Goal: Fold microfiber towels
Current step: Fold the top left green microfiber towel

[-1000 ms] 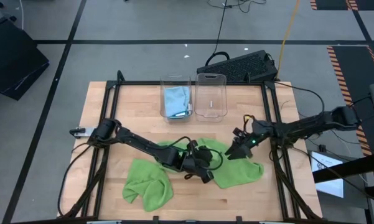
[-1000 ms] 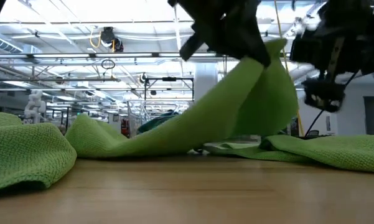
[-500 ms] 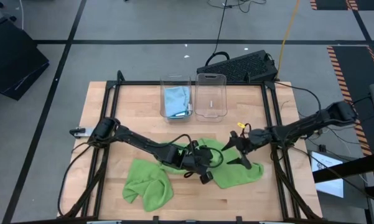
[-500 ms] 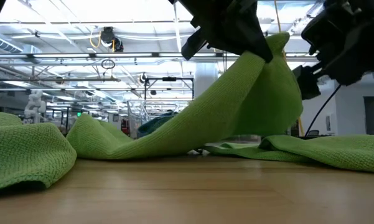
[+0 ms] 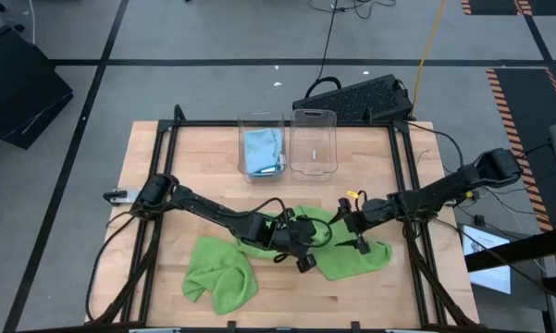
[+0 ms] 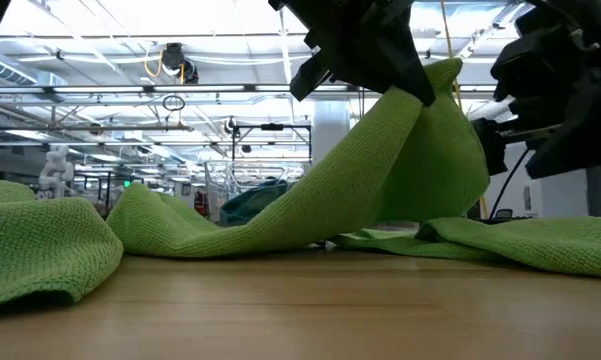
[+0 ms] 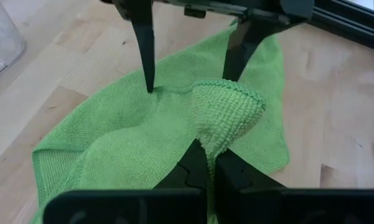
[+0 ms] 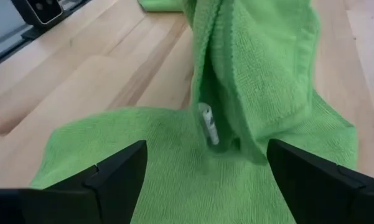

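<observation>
The robot's left gripper alone lifts a bunched fold of the green towel, so next the right gripper pinches the hem (image 8: pixel 252 148) by the white tag to spread the towel out.
A lime green microfiber towel (image 5: pixel 347 252) lies right of the table's middle, one fold of it pulled up into a peak (image 6: pixel 425 110). My left gripper (image 7: pixel 206 163) is shut on that peak and shows as the dark mass (image 6: pixel 365 45) at the top of the low view. My right gripper (image 5: pixel 354 228) stands open just right of the peak, one finger on either side of the raised fold (image 8: pixel 236 106). A second green towel (image 5: pixel 220 273) lies crumpled at the near left. My left gripper pinches a bunched fold (image 7: pixel 219 134) of the green towel between its two fingers, coming slantwise down from the table's left. The fold is lifted off the wood; the rest of the towel slopes down from it and lies on the table. My right gripper's fingertips (image 7: pixel 149 84) stand at the towel's surface; I cannot tell whether they touch it.
Two clear bins stand at the far middle, the left one (image 5: pixel 262 146) holding a light blue towel and the right one (image 5: pixel 313 143) with nothing showing inside. A black frame (image 5: pixel 402 185) borders the table. Bare wood lies at the near middle and far left.
My right gripper has come down and toward the table's left, closer to the raised fold, and has rolled about its own axis so that its fingers now flank the fold. The towel's peak has stayed lifted in my left gripper.
</observation>
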{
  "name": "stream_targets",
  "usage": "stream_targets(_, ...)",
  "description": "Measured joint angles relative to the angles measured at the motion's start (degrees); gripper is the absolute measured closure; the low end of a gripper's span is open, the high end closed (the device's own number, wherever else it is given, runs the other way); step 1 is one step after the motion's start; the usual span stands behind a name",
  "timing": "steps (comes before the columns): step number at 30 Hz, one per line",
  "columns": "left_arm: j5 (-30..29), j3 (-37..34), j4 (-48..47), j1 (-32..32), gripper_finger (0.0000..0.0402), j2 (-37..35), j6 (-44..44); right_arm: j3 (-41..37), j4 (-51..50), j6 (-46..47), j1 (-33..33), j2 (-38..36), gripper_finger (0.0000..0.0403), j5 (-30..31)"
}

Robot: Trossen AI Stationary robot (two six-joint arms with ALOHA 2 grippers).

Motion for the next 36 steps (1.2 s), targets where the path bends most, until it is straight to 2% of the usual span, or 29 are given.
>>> stream_targets(4, 0.0, 0.0, 0.0, 0.0, 0.0398, 0.0, 0.0, 0.2, 6.6, -0.1, 0.9, 4.5, 0.0087, 3.7)
stream_targets(10, 0.0, 0.0, 0.0, 0.0, 0.0399, 0.0, 0.0, 4.5, 5.0, -4.9, 2.1, 10.2, 0.0094, 7.9)
stream_targets(14, 0.0, 0.0, -0.3, 0.0, 0.0397, 0.0, -0.4, 6.9, 3.2, -5.9, 2.4, 12.6, 0.0135, 10.3)
stream_targets(18, 0.0, 0.0, -0.9, 0.0, 0.0398, 0.0, -1.1, 7.3, 0.3, -3.9, 2.4, 12.6, 0.0202, 10.7)
stream_targets(23, 0.0, 0.0, -2.0, -0.2, 0.0399, 0.0, -1.2, 7.4, -4.2, -0.6, 2.4, 10.6, 0.0293, 10.2)
stream_targets(28, -0.1, 0.0, -2.3, -0.2, 0.0395, -1.1, 0.1, 7.4, -6.3, 4.3, 2.4, 5.0, 0.0385, 8.8)
stream_targets(36, -1.8, 0.0, -2.8, 0.5, 0.0393, -7.4, 6.0, 12.1, -22.0, 14.5, 2.4, -6.9, 0.0398, 8.7)
